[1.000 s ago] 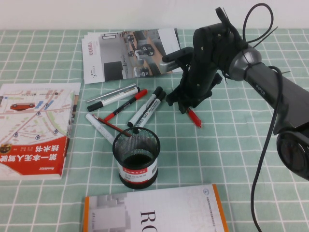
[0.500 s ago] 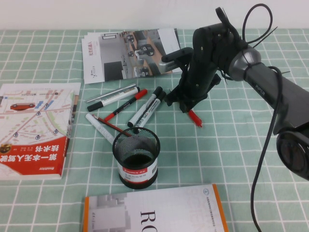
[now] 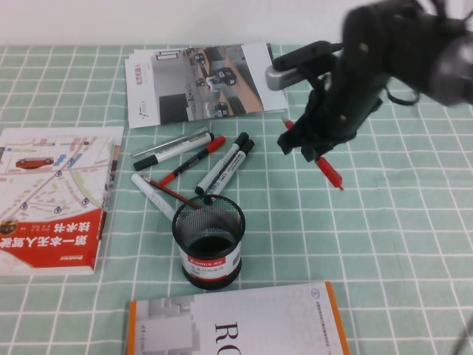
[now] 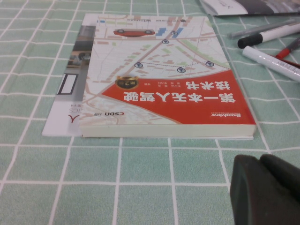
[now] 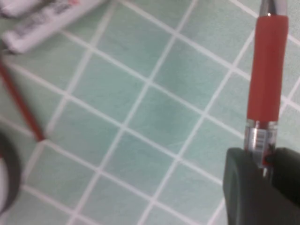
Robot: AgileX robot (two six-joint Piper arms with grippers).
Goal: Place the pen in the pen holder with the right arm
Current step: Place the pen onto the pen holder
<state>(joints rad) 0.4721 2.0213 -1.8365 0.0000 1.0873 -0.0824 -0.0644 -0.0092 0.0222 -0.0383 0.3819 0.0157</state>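
Next, I release the red pen, now held above the cloth, from my right gripper inside the black mesh pen holder (image 3: 209,238), with the pen's tip leaning toward the markers.
My right gripper (image 3: 318,151) hangs above the cloth to the right of the markers, shut on the red pen (image 3: 329,172). The pen sticks out below the jaws, tilted with its tip pointing to the back and left, off the table. In the right wrist view the pen (image 5: 266,70) runs out from between the dark fingers, which pinch its clear middle section, and the right gripper (image 5: 262,161) is over bare green squares. The black mesh pen holder (image 3: 208,237) stands upright in front of the markers, well left of and nearer than the pen. My left gripper (image 4: 265,164) rests shut beside the red book.
Several markers (image 3: 222,166) lie fanned behind the holder, and a thin red one (image 3: 171,191) lies on the cloth just behind it. A red map book (image 3: 52,196) lies at the left, brochures (image 3: 199,81) at the back, and an orange-edged book (image 3: 236,322) at the front.
The right gripper has risen and shifted right, carrying the pen off the cloth. The pen now hangs in the air instead of lying on the table. Nothing else moved.
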